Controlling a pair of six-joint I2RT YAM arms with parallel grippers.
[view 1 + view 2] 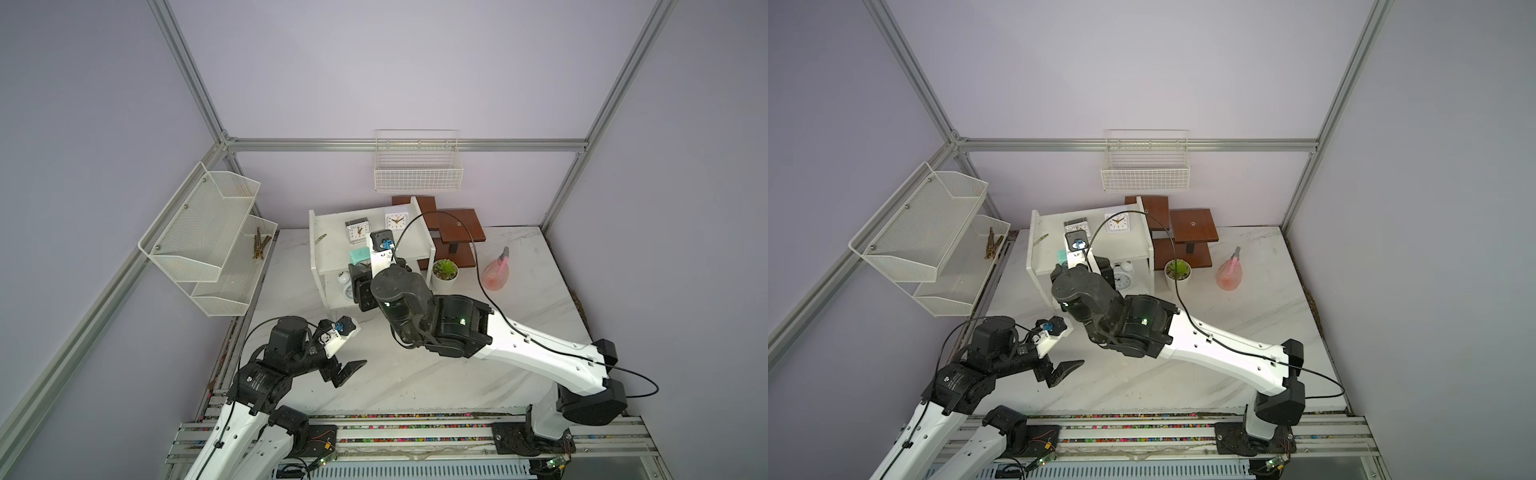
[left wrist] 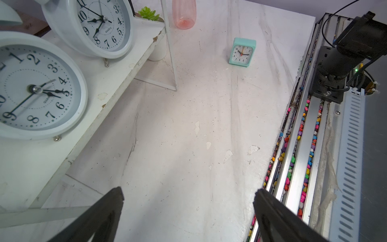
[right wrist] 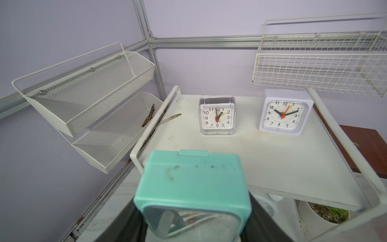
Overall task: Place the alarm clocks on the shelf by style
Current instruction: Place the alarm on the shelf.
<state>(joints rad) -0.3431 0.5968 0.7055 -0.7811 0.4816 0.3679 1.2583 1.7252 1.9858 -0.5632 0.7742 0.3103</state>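
Note:
I will use my right gripper to set the mint-green alarm clock down on the top board (image 1: pixel 360 257) (image 3: pixel 204 169), in front of the silver-grey square clock.
My right gripper (image 3: pixel 193 215) is shut on a mint-green square alarm clock (image 3: pixel 192 184), held upright with its face to the front, just over the front left edge of the white shelf's top board (image 3: pixel 272 163). Further back on that board stand a silver-grey square clock (image 3: pixel 217 118) and a white square clock (image 3: pixel 283 114). Two round white twin-bell clocks (image 2: pixel 37 88) (image 2: pixel 100 23) sit on the lower board. A second mint-green clock (image 2: pixel 241 52) stands on the table, hidden under the right arm in both top views. My left gripper (image 1: pixel 345 372) hangs open and empty over the table's front left.
A white mesh wall rack (image 1: pixel 203 237) with twigs hangs at the left, a wire basket (image 1: pixel 417 166) on the back wall. A brown stepped stand (image 1: pixel 457 226), a potted succulent (image 1: pixel 444 272) and a pink spray bottle (image 1: pixel 496 270) stand right of the shelf.

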